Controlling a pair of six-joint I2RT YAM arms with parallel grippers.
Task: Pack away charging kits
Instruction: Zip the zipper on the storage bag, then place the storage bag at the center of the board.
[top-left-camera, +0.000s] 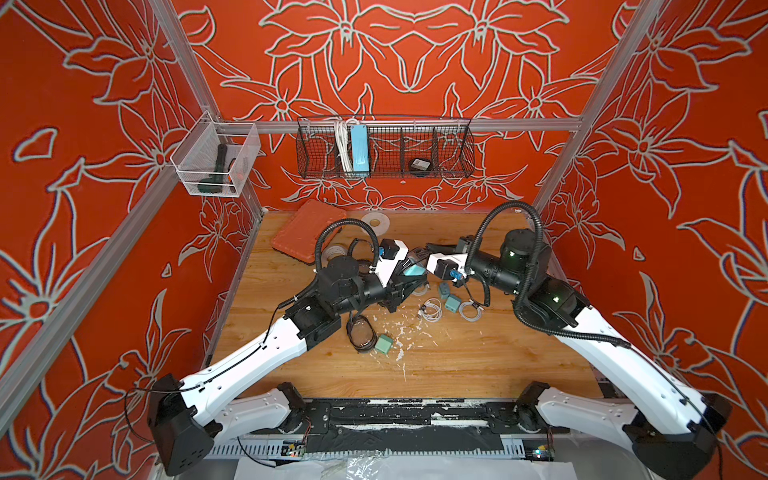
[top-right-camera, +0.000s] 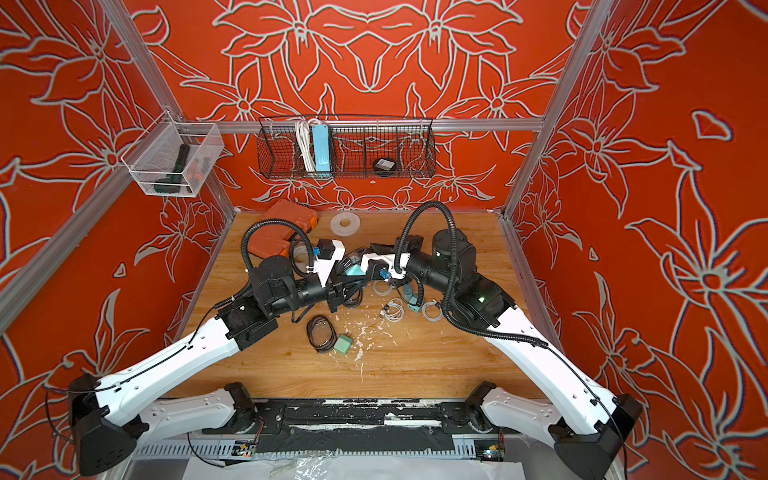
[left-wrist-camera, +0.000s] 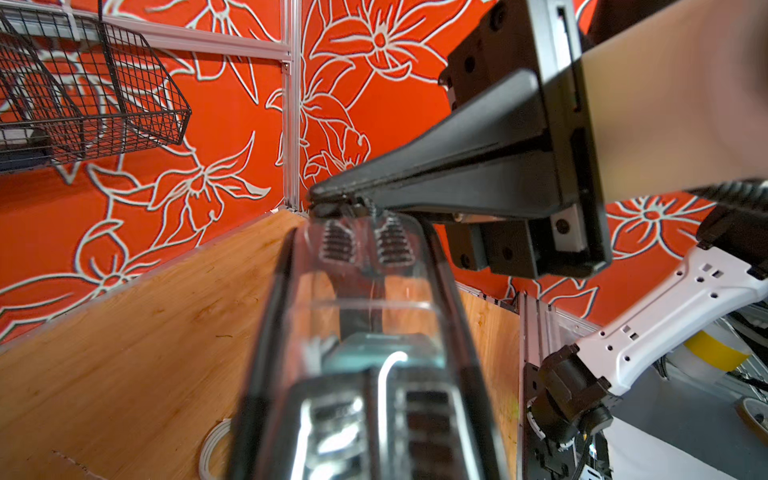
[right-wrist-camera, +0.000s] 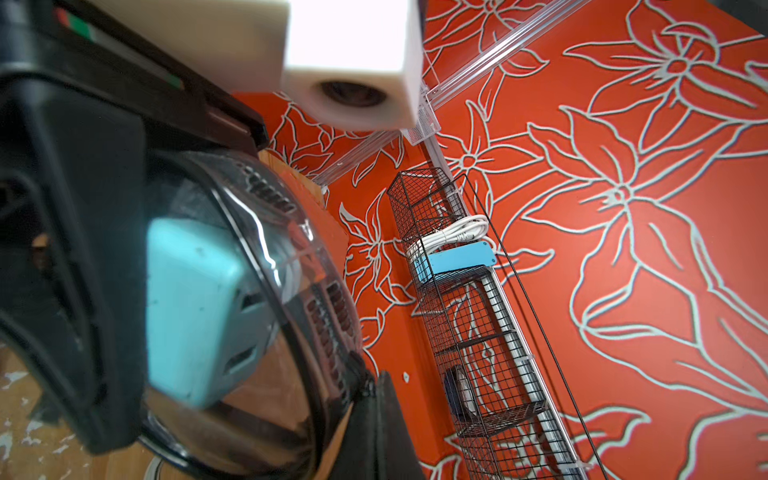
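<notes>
The oval black-rimmed pouch, now hanging above the table's middle, will be released by my left gripper, and I need to leave it on the bare table (top-left-camera: 297, 305) in front of the orange case.
An oval black-rimmed, clear-topped pouch (top-left-camera: 411, 270) hangs above the table's middle between both arms. A teal plug adapter (right-wrist-camera: 195, 307) shows through its clear top, with a white cable (left-wrist-camera: 386, 386) beside it. My left gripper (left-wrist-camera: 380, 424) is shut on one end of the pouch. My right gripper (right-wrist-camera: 374, 386) is shut, its tips pinching the rim at the other end (left-wrist-camera: 336, 205). Loose on the table lie two teal adapters (top-left-camera: 448, 296), a greenish adapter (top-left-camera: 384, 345), three coiled white cables (top-left-camera: 432, 310) and three coiled black cables (top-left-camera: 360, 333).
A black wire basket (top-left-camera: 455, 166) on the back wall holds a blue power strip (top-left-camera: 358, 147) and a small black item (top-left-camera: 419, 165). An orange case (top-left-camera: 309, 235) and a white tape roll (top-left-camera: 375, 223) lie at the back. A clear bin (top-left-camera: 216, 164) hangs on the left wall.
</notes>
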